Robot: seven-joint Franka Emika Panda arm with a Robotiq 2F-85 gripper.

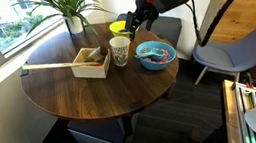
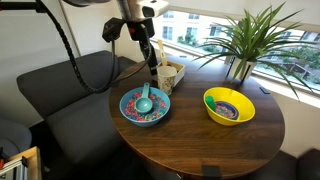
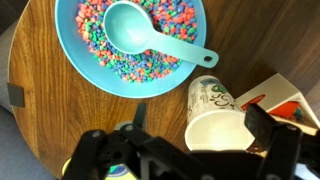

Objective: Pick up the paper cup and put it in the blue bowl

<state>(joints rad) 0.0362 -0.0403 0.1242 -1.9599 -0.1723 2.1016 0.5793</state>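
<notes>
My gripper needs to grip the paper cup's rim [image 1: 127,38] [image 3: 188,131] at the side farthest from the wooden box, with one finger inside the cup.
The paper cup [image 1: 120,50] stands upright on the round wooden table [image 1: 101,95], between the wooden box and the blue bowl [image 1: 157,64]. It is white with a green pattern. In the wrist view the cup [image 3: 213,112] sits below my gripper [image 3: 185,150], between the two open fingers and closer to the right one. The blue bowl [image 3: 68,55] holds coloured bits and a teal spoon [image 3: 140,30]. In both exterior views the gripper [image 1: 139,21] [image 2: 152,62] hangs above the table near the cup, open and empty. The bowl also shows in an exterior view [image 2: 143,121].
A pale wooden box [image 1: 91,61] lies just beside the cup. A yellow bowl [image 1: 120,27] [image 2: 229,105] stands behind it. A potted plant [image 1: 71,9] is at the table's window side. Grey chairs [image 1: 237,54] surround the table.
</notes>
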